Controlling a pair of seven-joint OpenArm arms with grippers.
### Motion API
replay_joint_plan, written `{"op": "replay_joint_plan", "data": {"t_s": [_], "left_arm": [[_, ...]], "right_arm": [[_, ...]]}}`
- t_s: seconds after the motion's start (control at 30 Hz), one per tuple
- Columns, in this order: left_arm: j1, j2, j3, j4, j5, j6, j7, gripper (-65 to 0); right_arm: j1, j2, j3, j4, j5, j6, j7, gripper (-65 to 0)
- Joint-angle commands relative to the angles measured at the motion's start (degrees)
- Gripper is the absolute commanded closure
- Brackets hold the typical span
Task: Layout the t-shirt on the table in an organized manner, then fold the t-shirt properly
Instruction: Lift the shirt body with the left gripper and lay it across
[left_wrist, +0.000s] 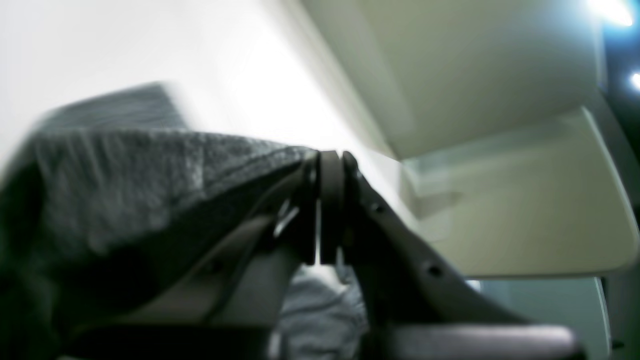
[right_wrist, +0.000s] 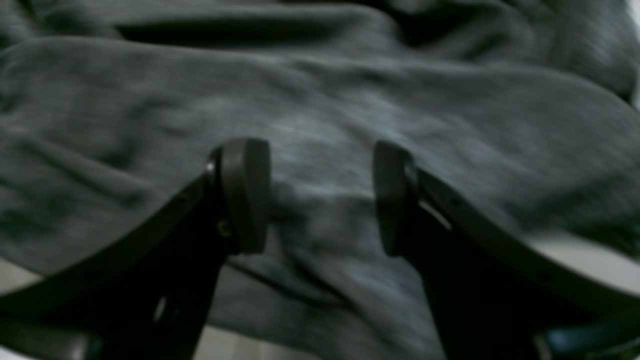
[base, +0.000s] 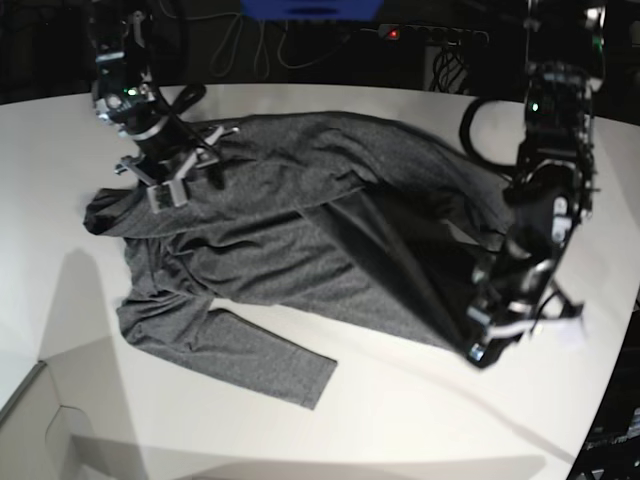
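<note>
The robot's left gripper should release the t-shirt's pinched edge over at the robot's left side (base: 549, 204) of the white table, away from the curved rim.
The dark grey t-shirt (base: 300, 240) lies spread and wrinkled across the white table (base: 400, 420), with one sleeve (base: 250, 360) pointing to the front. At the shirt's right edge my left gripper (base: 478, 352) is shut on the cloth. In the left wrist view its pads (left_wrist: 330, 200) press together and the t-shirt (left_wrist: 125, 185) drapes off them to the left. My right gripper (base: 190, 178) stands open over the shirt's far left part. In the right wrist view its fingers (right_wrist: 245, 195) are spread apart, and the t-shirt (right_wrist: 320, 115) between them is not pinched.
Black cables and a power strip with a red light (base: 392, 33) run along the table's far edge. The tabletop's curved rim (base: 610, 380) passes close to the left arm. A beige surface (left_wrist: 500, 200) shows beyond the table in the left wrist view.
</note>
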Motion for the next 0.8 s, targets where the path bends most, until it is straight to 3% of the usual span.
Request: {"op": "replay_joint_plan", "data": {"t_s": [0.0,0.07,0.2,0.43,0.67,0.77], "left_arm": [[-3.2,-0.3,0.9,0.4,-0.2,-0.6,-0.2,-0.2],[-8.4,0.1,4.2,-1.0,-0.2,-0.6,-0.3,-0.2],[-17.9,4.9,7.9,-5.4,-0.3,-0.6,-0.3,-0.2],[-26.9,10.0,12.8,-6.0,-0.5,-0.6,-0.3,-0.2],[-25.3,8.4,13.9,5.5,-0.6,-0.1,-0.3,-0.2],[-21.5,5.0,12.8,6.9,-6.6,-0.2,-0.9,-0.2]], "right_arm": [[-0.6,0.3,1.6,1.0,0.5,0.3,1.5,-33.5],[-1.8,-0.1,4.2,1.0,0.5,0.3,1.6,-33.5],[-4.7,-0.2,6.3,1.6,0.6,0.3,1.8,-33.4],[-7.8,-0.5,6.5,1.9,0.6,0.3,1.8,-33.4],[-7.6,-0.9,6.5,1.8,0.6,0.3,1.8,-33.4],[-6.8,-0.7,6.5,1.7,0.6,0.3,1.8,-33.4]]}}
